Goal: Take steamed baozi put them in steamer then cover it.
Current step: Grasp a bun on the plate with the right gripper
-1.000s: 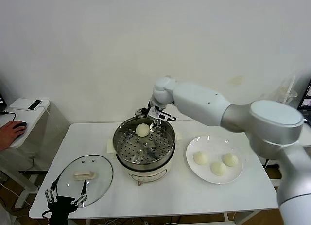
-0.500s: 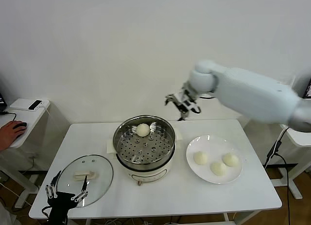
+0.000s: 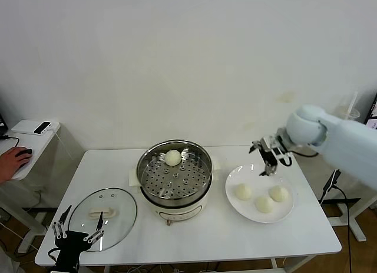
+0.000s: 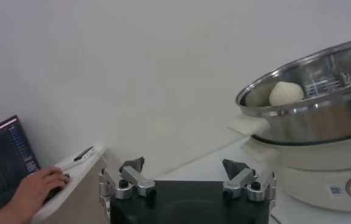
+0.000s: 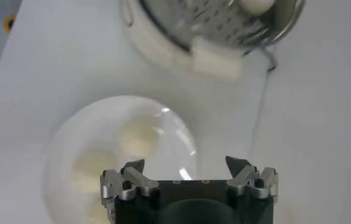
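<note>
The middle of the baozi [image 3: 243, 191] [image 5: 140, 140] that lies nearest the steamer on the white plate will be gripped by my right gripper.
The steamer [image 3: 175, 180] stands mid-table, uncovered, with one baozi [image 3: 172, 158] on the far side of its perforated tray. Three more baozi [image 3: 242, 191] [image 3: 264, 204] [image 3: 279, 193] lie on a white plate [image 3: 252, 176] to its right. My right gripper [image 3: 268, 157] hangs open and empty over the plate's far edge; its wrist view shows the plate [image 5: 169, 131], two baozi [image 5: 138, 137] below the jaws and the steamer [image 5: 218, 27] beyond. The glass cover [image 3: 103, 210] lies flat at the front left. My left gripper [image 3: 76, 234] waits open at its near rim, facing the back wall, with the steamer [image 4: 312, 119] off to the right.
A small side table [image 3: 35, 131] with a phone stands to the left, where a person's hand [image 3: 13, 160] rests on a mouse. A laptop screen [image 4: 5, 152] shows beside it. A cable [image 5: 262, 103] runs from the steamer across the white table [image 3: 206, 237].
My right arm has swung away from the steamer, rightward and down, to above the plate, still open and empty. The baozi stays in the steamer. The left arm has barely moved.
</note>
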